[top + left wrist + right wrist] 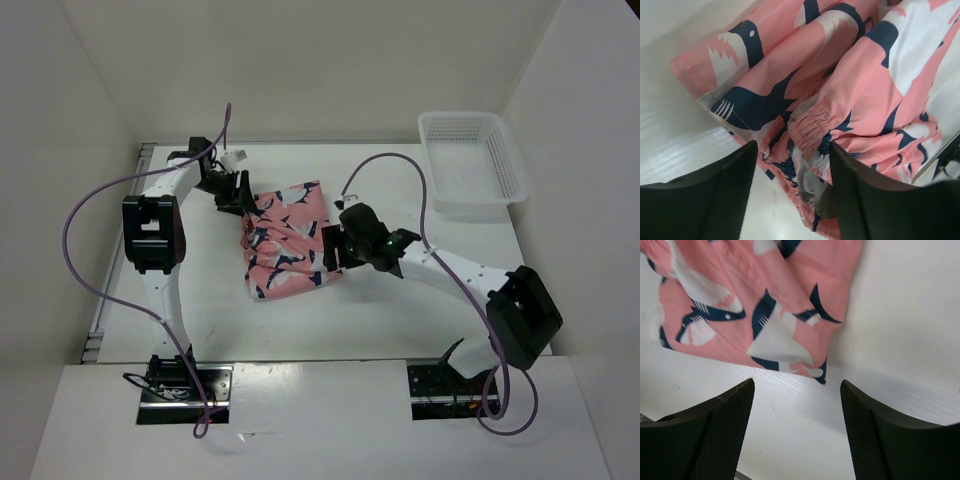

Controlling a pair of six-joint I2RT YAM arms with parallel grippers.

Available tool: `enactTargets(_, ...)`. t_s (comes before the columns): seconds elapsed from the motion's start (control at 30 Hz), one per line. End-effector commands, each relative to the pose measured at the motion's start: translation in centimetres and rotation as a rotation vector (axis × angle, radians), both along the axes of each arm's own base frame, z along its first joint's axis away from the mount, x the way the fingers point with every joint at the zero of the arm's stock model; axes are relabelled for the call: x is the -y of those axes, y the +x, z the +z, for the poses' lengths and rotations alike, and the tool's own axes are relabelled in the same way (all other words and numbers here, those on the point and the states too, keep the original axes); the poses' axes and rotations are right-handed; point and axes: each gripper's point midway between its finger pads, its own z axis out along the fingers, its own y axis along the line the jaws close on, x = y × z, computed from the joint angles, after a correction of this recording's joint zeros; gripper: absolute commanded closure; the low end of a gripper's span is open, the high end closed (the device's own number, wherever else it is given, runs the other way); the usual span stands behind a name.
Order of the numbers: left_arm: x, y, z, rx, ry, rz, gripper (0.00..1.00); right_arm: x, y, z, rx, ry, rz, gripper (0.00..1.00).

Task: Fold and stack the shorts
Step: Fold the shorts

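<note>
The shorts' near corner is creased and kinked in from their side edge, so my right gripper needs to pinch the fabric [812,337] beside it and straighten it.
The salmon-pink shorts [287,242] with navy and white shark shapes lie folded in a rumpled pile in the middle of the table. My left gripper [238,200] is open at the pile's far left corner. In the left wrist view [792,165] its fingers straddle the gathered elastic waistband [805,131] without closing on it. My right gripper [332,250] is open at the pile's right edge. In the right wrist view [797,392] it hovers over bare table just short of a corner of the shorts [790,335], apart from the fabric.
A white plastic mesh basket [470,163] stands at the back right of the table. White walls enclose the table on the left, back and right. Purple cables loop off both arms.
</note>
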Motion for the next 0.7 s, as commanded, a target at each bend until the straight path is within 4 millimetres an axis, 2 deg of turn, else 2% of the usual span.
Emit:
enactTargets(0.0, 0.0, 0.3, 4.2, 0.091, -0.003, -0.001, 0.32, -1.5, 2.5, 3.0, 0.082, 0.065, -0.001, 0.25)
enactTargets(0.07, 0.0, 0.1, 5.4, 0.121, -0.002, -0.002, 0.26, -1.9, 3.7, 2.9, 0.060, 0.086, -0.045, 0.25)
enactTargets(0.1, -0.2, -0.1, 7.0, 0.162, 0.008, 0.002, 0.22, -1.5, 4.2, 1.2, 0.016, 0.063, -0.077, 0.25)
enactTargets(0.13, -0.1, -0.6, 7.4, 0.167, 0.008, 0.002, 0.22, -1.2, 4.5, 0.3, -0.018, 0.071, -0.120, 0.25)
enactTargets(0.17, 0.2, -1.0, 8.8, 0.206, 0.016, -0.005, 0.22, -1.1, 4.9, -0.1, -0.050, 0.093, -0.132, 0.25)
enactTargets(0.2, 0.2, -2.3, 7.9, 0.174, 0.016, -0.005, 0.22, -1.3, 5.3, -0.5, -0.066, 0.113, -0.139, 0.29)
enactTargets(0.23, 1.4, -3.2, 7.7, 0.170, 0.013, -0.033, 0.22, -1.7, 5.2, -1.5, -0.100, 0.123, -0.152, 0.31)
enactTargets(0.27, 2.1, -4.3, 7.7, 0.164, 0.012, -0.048, 0.22, -1.3, 5.5, -2.2, -0.114, 0.125, -0.178, 0.33)
enactTargets(0.3, 2.6, -5.2, 6.6, 0.129, 0.019, -0.062, 0.22, -1.4, 5.8, -2.3, -0.124, 0.149, -0.179, 0.35)
enactTargets(0.33, 3.4, -7.0, 4.9, 0.076, 0.033, -0.083, 0.25, -1.5, 5.8, -2.7, -0.138, 0.152, -0.191, 0.36)
enactTargets(0.43, 2.5, -9.3, 1.2, -0.027, 0.106, -0.073, 0.32, -1.7, 5.6, -3.9, -0.176, 0.164, -0.185, 0.36)
enactTargets(0.53, 1.4, -9.6, -1.2, -0.044, 0.175, -0.054, 0.37, -2.4, 4.3, -5.1, -0.235, 0.190, -0.138, 0.36)
enactTargets(0.67, 0.6, -9.8, -3.0, -0.059, 0.223, -0.042, 0.38, -2.5, 2.8, -6.1, -0.287, 0.203, -0.106, 0.36)
